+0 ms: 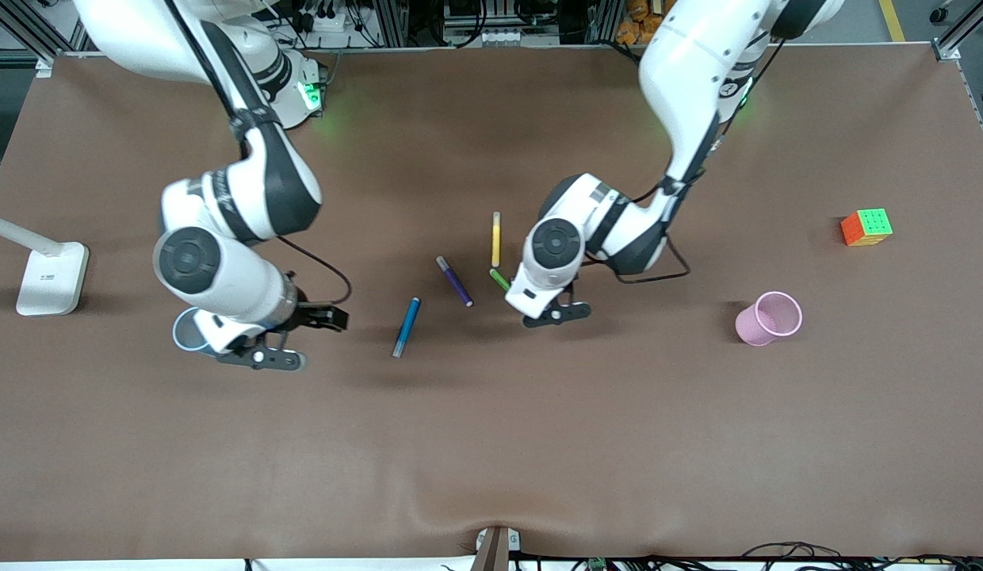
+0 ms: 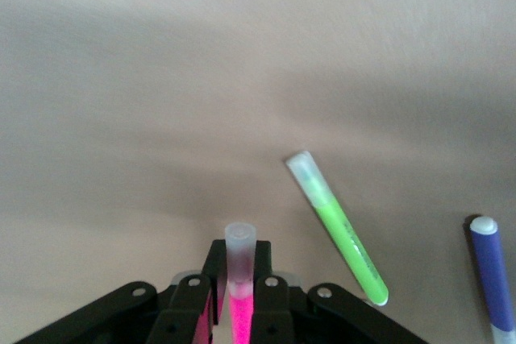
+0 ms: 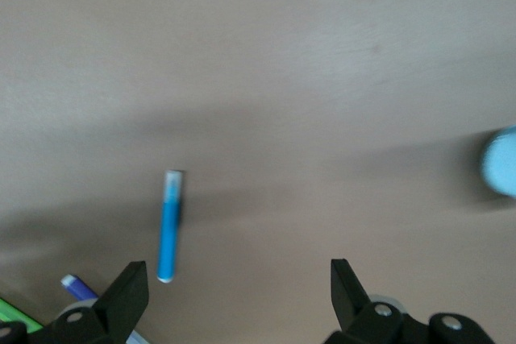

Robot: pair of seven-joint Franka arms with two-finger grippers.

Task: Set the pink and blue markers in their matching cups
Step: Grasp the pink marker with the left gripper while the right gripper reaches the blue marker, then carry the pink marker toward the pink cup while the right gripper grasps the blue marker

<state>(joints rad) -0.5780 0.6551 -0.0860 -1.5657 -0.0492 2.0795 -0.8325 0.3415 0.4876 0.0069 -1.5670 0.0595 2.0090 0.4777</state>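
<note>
Next, my right gripper should go to the blue marker's pale end [image 1: 399, 348] [image 3: 172, 191], the one nearer the front camera, and close there.
My left gripper [image 1: 552, 312] is shut on the pink marker [image 2: 240, 279], whose pale end sticks out past the fingertips. In the front view the marker is hidden under the hand, which hangs just over the table beside the green marker [image 1: 499, 278]. The blue marker [image 1: 406, 327] lies flat on the table. My right gripper [image 1: 297, 339] is open and empty, well above the table between the blue marker and the light blue cup [image 1: 187, 328]. My right arm partly covers that cup. The pink cup [image 1: 769, 318] stands toward the left arm's end of the table.
A dark purple marker [image 1: 454, 281] and a yellow marker [image 1: 496, 239] lie near the green one. A coloured puzzle cube [image 1: 866, 227] sits farther from the front camera than the pink cup. A white lamp base [image 1: 51, 277] stands at the right arm's end.
</note>
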